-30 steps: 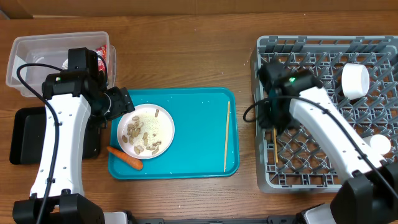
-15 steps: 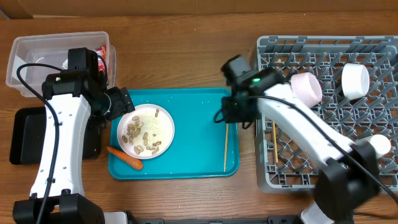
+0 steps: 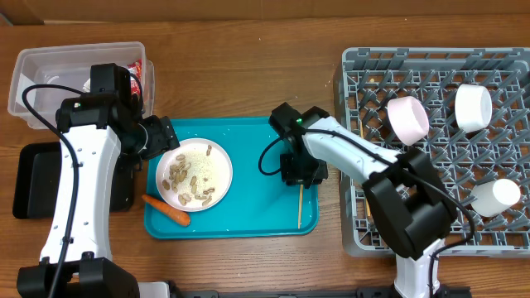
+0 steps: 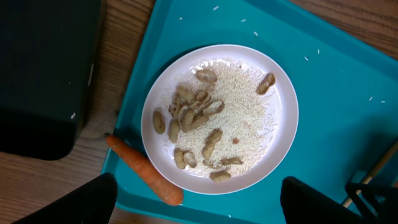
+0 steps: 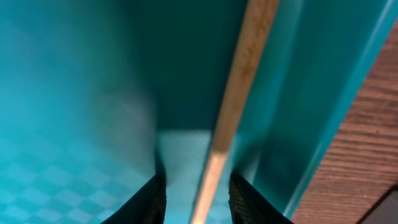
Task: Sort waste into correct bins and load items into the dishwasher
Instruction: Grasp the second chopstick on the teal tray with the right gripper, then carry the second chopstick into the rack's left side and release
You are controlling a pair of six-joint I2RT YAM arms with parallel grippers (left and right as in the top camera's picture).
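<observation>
The robot's left gripper should next move to the white plate and close on the plate's rim [image 3: 232, 173] [image 4: 297, 126], on the side facing the grey dish rack.
The white plate [image 3: 195, 174] with peanuts and rice sits on the teal tray, and the orange carrot [image 3: 166, 210] lies at its front left. My left gripper [image 3: 157, 136] is open and empty high above the plate. The left wrist view shows the plate [image 4: 219, 118] and carrot [image 4: 146, 175] ahead of the open left gripper [image 4: 208, 211]. My right gripper [image 3: 302, 170] is low over the pale chopstick [image 3: 300, 207]. In the right wrist view its fingers [image 5: 152, 200] straddle the chopstick [image 5: 235, 102] without touching it; the right gripper [image 5: 199, 206] is closing.
The clear tub [image 3: 50, 62] at the back left holds the red wrapper [image 3: 148, 79]. The black tray [image 3: 37, 178] lies left of the teal tray [image 3: 257, 157]. The grey dish rack [image 3: 431, 223] on the right holds a bowl [image 3: 407, 118] and cups [image 3: 474, 107].
My right arm has swung left from the dish rack onto the teal tray and dropped over the chopstick. The left arm has not moved.
</observation>
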